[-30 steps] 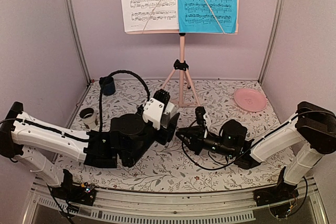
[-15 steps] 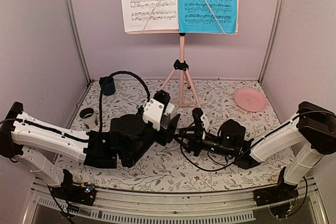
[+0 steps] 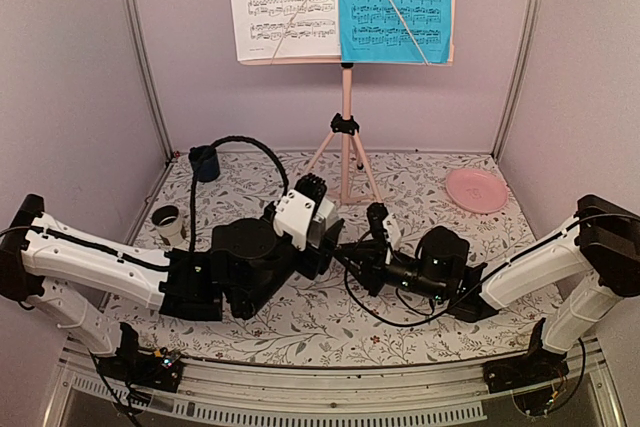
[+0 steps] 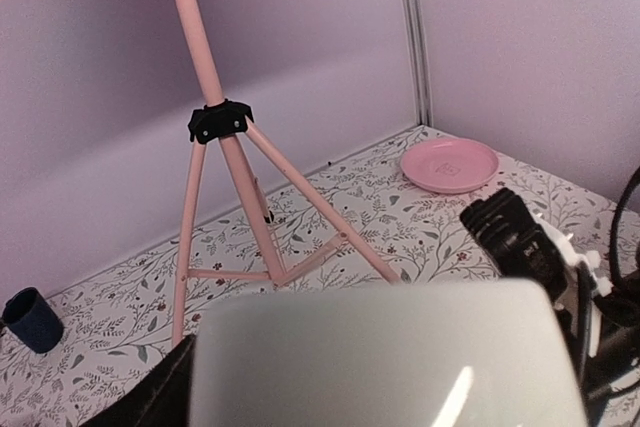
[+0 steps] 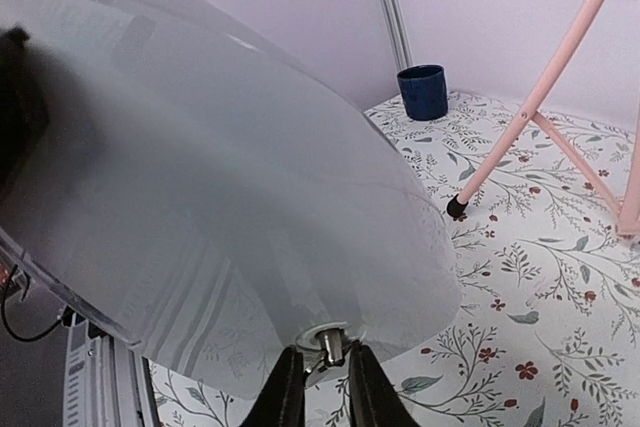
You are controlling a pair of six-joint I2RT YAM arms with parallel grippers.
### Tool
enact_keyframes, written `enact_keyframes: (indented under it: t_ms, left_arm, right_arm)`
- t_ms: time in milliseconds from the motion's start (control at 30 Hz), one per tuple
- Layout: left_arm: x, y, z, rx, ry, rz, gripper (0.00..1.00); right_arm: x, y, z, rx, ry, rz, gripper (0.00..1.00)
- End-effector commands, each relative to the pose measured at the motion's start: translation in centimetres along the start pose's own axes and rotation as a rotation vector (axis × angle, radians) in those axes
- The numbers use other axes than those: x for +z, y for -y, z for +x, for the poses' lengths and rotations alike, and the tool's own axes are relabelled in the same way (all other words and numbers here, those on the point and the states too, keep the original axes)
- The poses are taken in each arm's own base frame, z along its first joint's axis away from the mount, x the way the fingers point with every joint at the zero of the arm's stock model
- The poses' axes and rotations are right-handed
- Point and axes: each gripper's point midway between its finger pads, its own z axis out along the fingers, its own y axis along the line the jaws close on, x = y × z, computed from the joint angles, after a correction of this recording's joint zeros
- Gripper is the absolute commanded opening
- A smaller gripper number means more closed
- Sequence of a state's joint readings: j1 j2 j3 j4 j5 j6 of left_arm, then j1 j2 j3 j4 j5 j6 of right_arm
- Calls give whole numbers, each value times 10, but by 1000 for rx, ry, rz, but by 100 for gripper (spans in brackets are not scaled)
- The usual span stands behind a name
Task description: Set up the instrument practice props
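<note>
Next, my left hand releases the white metronome on the table (image 3: 334,299) in front of the pink music stand's legs. The metronome is now held above the table.
The small white metronome (image 3: 299,214) is held above the table in my left gripper (image 3: 318,235), which is shut on it. Its white body fills the bottom of the left wrist view (image 4: 380,357) and most of the right wrist view (image 5: 200,177). My right gripper (image 5: 325,379) reaches in from the right and is shut on a small metal knob (image 5: 330,345) on the metronome's side. The pink tripod music stand (image 3: 346,137) stands at the back, with the white sheet (image 3: 280,2) and the bright blue sheet (image 3: 393,2) on its desk.
A dark blue cup (image 3: 204,162) stands at the back left and a pink plate (image 3: 476,189) lies at the back right. A small white cup (image 3: 167,222) sits by the left arm. The stand's legs (image 4: 300,207) spread just behind both grippers.
My right gripper has moved up a little, still at the metronome held by my left gripper. The left arm has barely moved.
</note>
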State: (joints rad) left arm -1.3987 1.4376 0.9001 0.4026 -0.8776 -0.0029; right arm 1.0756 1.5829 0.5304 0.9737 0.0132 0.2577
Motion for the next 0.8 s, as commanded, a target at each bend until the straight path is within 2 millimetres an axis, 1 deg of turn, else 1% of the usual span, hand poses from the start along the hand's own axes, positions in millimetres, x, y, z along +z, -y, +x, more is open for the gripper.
enact_keyframes:
  t_ms: [0, 100, 133, 433, 567, 633, 767]
  left_arm:
    - [-10, 4, -31, -98, 80, 55, 29]
    - [-10, 5, -32, -97, 84, 60, 28]
    - [-10, 5, -32, -96, 85, 61, 28]
    - [-14, 8, -29, -83, 112, 102, 28]
    - [-15, 11, -29, -67, 121, 126, 26]
    - [-19, 13, -31, -57, 145, 146, 26]
    - [-24, 18, -34, -37, 179, 179, 25]
  right_arm:
    - [2, -2, -17, -18, 41, 15, 10]
    - [1, -4, -18, -24, 40, 6, 1]
    - [0, -4, -18, -26, 41, 3, 0]
    - [-6, -15, -29, 18, 58, -48, 0]
    - [-7, -19, -31, 29, 56, -71, 0]
    - [-7, -19, -31, 43, 55, -76, 0]
    - [-8, -12, -34, 143, 65, -75, 0]
